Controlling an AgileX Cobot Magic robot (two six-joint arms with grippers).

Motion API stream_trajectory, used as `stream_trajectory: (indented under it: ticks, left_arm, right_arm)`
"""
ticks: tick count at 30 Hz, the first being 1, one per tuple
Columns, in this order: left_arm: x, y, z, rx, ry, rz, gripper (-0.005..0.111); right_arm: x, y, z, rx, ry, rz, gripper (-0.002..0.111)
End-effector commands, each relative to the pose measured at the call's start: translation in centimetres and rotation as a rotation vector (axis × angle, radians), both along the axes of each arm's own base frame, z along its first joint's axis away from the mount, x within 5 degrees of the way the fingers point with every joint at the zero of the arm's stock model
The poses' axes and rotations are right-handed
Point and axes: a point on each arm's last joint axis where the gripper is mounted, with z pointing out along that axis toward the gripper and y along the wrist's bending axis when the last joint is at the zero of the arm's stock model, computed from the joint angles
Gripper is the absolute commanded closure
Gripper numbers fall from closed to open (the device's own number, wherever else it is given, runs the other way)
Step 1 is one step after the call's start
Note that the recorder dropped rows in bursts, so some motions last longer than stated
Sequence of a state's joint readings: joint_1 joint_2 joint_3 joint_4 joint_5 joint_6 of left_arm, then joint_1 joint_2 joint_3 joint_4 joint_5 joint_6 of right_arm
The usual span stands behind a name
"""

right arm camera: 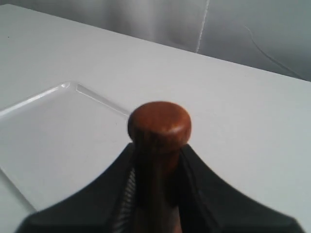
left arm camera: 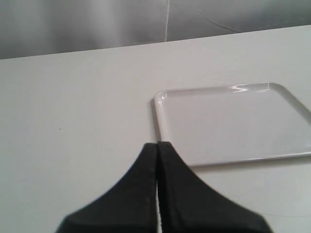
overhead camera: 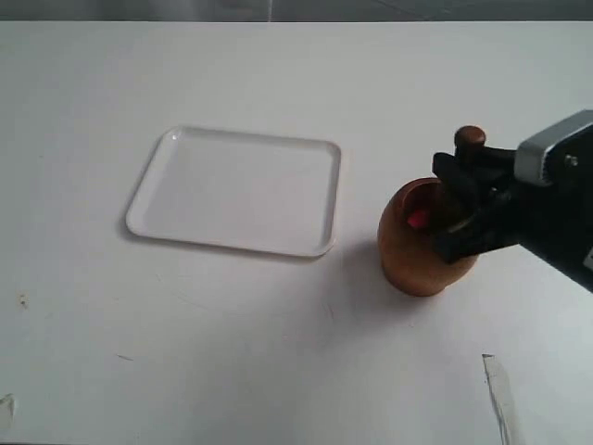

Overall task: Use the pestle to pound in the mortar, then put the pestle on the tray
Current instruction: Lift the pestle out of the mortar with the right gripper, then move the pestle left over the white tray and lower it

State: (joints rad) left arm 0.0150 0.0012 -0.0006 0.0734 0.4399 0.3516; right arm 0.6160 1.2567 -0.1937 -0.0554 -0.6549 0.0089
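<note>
My right gripper should release the pestle just off the middle of the white tray [overhead camera: 268, 202] [right arm camera: 91, 171], toward the mortar.
The brown wooden mortar [overhead camera: 419, 250] stands on the table to the right of the white tray [overhead camera: 148, 209]. My right gripper [overhead camera: 460, 190] is shut on the reddish-brown pestle [overhead camera: 470, 139], held upright with its small knob [right arm camera: 159, 121] sticking up above the fingers. The pestle's thick lower end goes down into the mortar's mouth, hidden behind the black fingers [right arm camera: 206, 182]. A red patch shows inside the mortar. My left gripper [left arm camera: 157, 145] is shut on nothing, hovering well away from the tray [left arm camera: 165, 97], off its front side; it is out of the exterior view.
The white table [overhead camera: 278, 352] runs wide around the tray and mortar. A strip of tape [overhead camera: 496, 385] lies at the front right, and small marks [overhead camera: 20, 299] sit near the front left. A grey backdrop [left arm camera: 97, 24] rises behind the table's far edge.
</note>
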Motion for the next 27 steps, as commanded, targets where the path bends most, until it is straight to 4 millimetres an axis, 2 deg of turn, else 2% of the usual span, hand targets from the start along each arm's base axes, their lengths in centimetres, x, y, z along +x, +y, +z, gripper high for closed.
stream_trajectory:
  ticks: [1, 5, 6, 7, 8, 10, 12, 14, 16, 17, 22, 25, 27]
  left_arm:
    - [0.0, -0.1, 0.0, -0.015, -0.004, -0.006, 0.107]
    - [0.0, -0.1, 0.0, -0.015, -0.004, -0.006, 0.107]
    - [0.0, -0.1, 0.0, -0.015, -0.004, -0.006, 0.107]
    - [0.0, -0.1, 0.0, -0.015, -0.004, -0.006, 0.107]
    - [0.0, -0.1, 0.0, -0.015, -0.004, -0.006, 0.107]
    - [0.0, -0.1, 0.0, -0.015, -0.004, -0.006, 0.107]
    - [0.0, -0.1, 0.0, -0.015, -0.004, -0.006, 0.107]
    - [0.0, -0.1, 0.0, -0.015, -0.004, -0.006, 0.107]
    - [0.0, -0.1, 0.0, -0.015, -0.004, -0.006, 0.107]
    - [0.0, -0.1, 0.0, -0.015, -0.004, -0.006, 0.107]
    - [0.0, -0.1, 0.0, -0.015, -0.004, -0.006, 0.107]
    - [0.0, -0.1, 0.0, -0.015, -0.004, -0.006, 0.107]
    - [0.0, -0.1, 0.0, -0.015, -0.004, -0.006, 0.107]
  right_arm:
    - [0.9, 0.8, -0.8, -0.068, 0.063, 0.015, 0.108]
    - [1.8, 1.4, 3.8, -0.013, -0.041, 0.020, 0.108]
    - [1.8, 1.4, 5.9, -0.020, -0.058, 0.019, 0.108]
    - [1.6, 1.2, 7.2, -0.023, -0.076, 0.020, 0.108]
    - [1.1, 0.8, 9.6, -0.006, -0.129, 0.019, 0.108]
    - [0.4, 0.2, 12.8, 0.035, -0.200, 0.010, 0.108]
    - [0.6, 0.3, 14.3, 0.050, -0.224, 0.006, 0.108]
    - [1.7, 1.3, 14.1, 0.037, -0.196, 0.012, 0.108]
    - [3.1, 4.0, 12.8, -0.007, -0.135, 0.072, 0.108]
    - [3.5, 6.0, 12.2, -0.038, -0.118, 0.133, 0.108]
    - [5.4, 13.0, 10.0, -0.130, -0.063, 0.272, 0.108]
    - [8.7, 17.8, 6.1, -0.275, 0.081, 0.284, 0.108]
    - [10.4, 19.8, 3.7, -0.350, 0.145, 0.285, 0.108]
